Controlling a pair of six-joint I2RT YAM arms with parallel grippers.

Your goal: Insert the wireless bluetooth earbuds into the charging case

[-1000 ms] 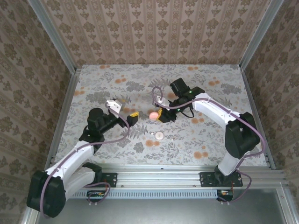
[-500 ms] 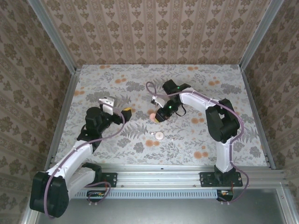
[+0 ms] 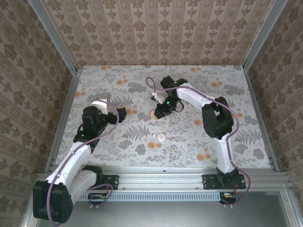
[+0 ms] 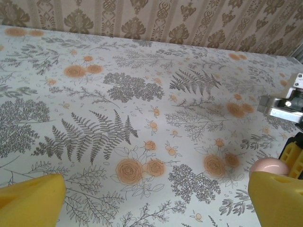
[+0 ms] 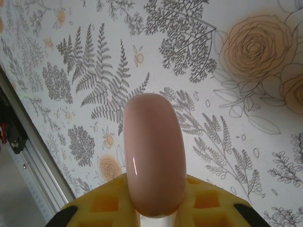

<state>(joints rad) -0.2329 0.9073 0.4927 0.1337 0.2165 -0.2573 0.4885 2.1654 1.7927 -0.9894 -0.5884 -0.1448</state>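
Observation:
Next, my right gripper sets the charging case down on the flowered cloth (image 3: 168, 117) (image 5: 262, 158) between the orange roses and the pale round piece. The case is now near the table's middle.
My right gripper (image 3: 157, 111) is shut on the charging case (image 3: 154, 114), a smooth salmon-pink puck, near the middle of the flowered table. In the right wrist view the charging case (image 5: 154, 151) stands on edge, sticking out past the yellow fingers (image 5: 99, 203) of the right gripper (image 5: 154, 208). Tiny whitish earbuds lie nearer the front, one (image 3: 154, 137) beside a pale round piece (image 3: 161, 137), another (image 3: 174, 140) just right of it. My left gripper (image 3: 120, 113) is open and empty, well left of the case. Its yellow fingertips (image 4: 29, 201) frame bare cloth, and the case (image 4: 267, 166) peeks out at the right.
The flowered cloth (image 3: 213, 137) covers the whole table, walled by patterned panels on three sides. A metal rail (image 3: 161, 177) with both arm bases runs along the near edge. The right arm's cable (image 3: 150, 85) loops above its gripper.
The left gripper has drawn back to the left, away from the case. The right arm's elbow has swung inward while its gripper stays shut on the case, shifted slightly toward the back.

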